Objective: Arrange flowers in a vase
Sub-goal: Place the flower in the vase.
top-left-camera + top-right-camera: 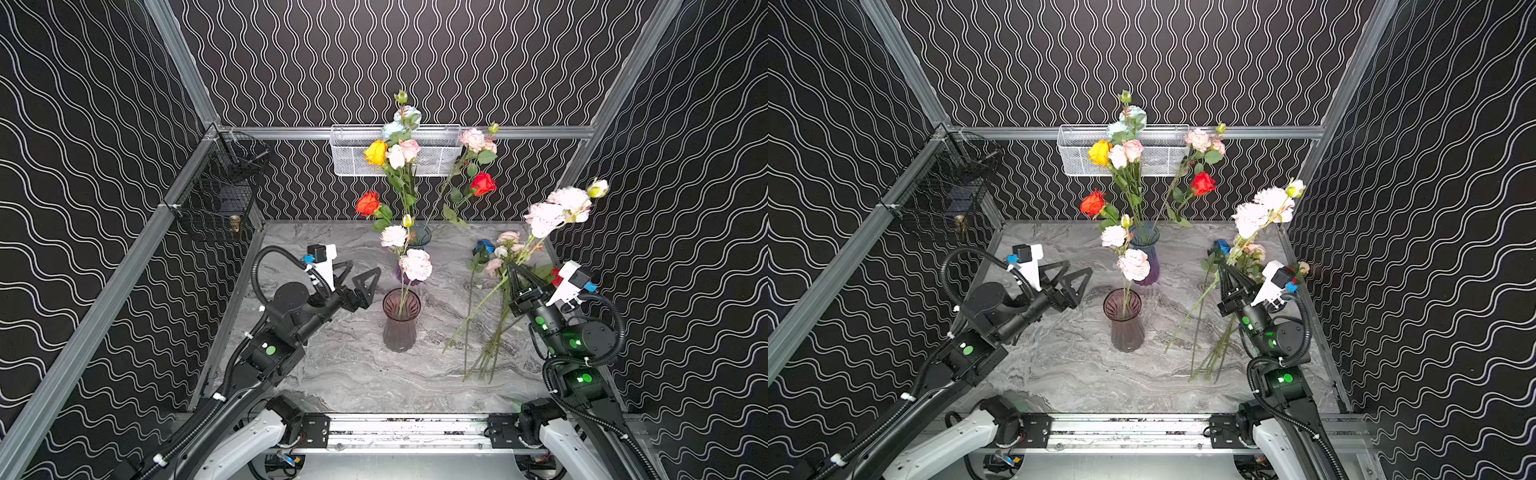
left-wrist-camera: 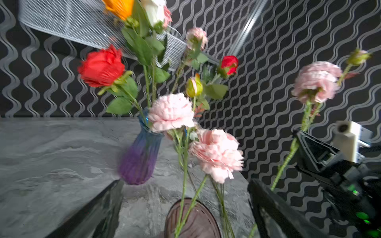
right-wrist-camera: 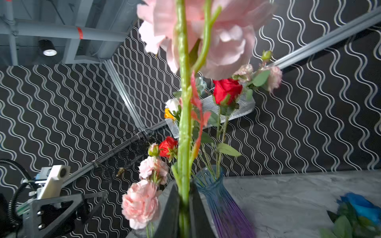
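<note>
The robot's right gripper will release its pale pink peony spray inside the smoky brown vase (image 1: pixel 397 306), next to the other peony spray.
A smoky brown vase (image 1: pixel 400 320) (image 1: pixel 1125 322) stands mid-table with a pale pink peony spray (image 1: pixel 415 264) (image 2: pixel 216 153) in it. Behind it, a blue-purple vase (image 1: pixel 1147 254) (image 2: pixel 140 156) holds red, yellow-orange, white and pink flowers (image 1: pixel 395 156). My left gripper (image 1: pixel 365 268) (image 1: pixel 1079 267) (image 2: pixel 185 181) hangs open and empty just left of the brown vase. My right gripper (image 1: pixel 513 268) (image 1: pixel 1222 267) (image 3: pixel 184 191) is shut on the green stem of another pale pink peony spray (image 1: pixel 557 208) (image 1: pixel 1262 208), lifted at the right with its blooms up.
Several loose flowers, stems (image 1: pixel 490 349) toward the front and a blue rose (image 1: pixel 484 246) among them, lie on the table under the right arm. A white mesh basket (image 1: pixel 353 158) hangs on the back wall. A black wire basket (image 1: pixel 224 195) hangs on the left wall.
</note>
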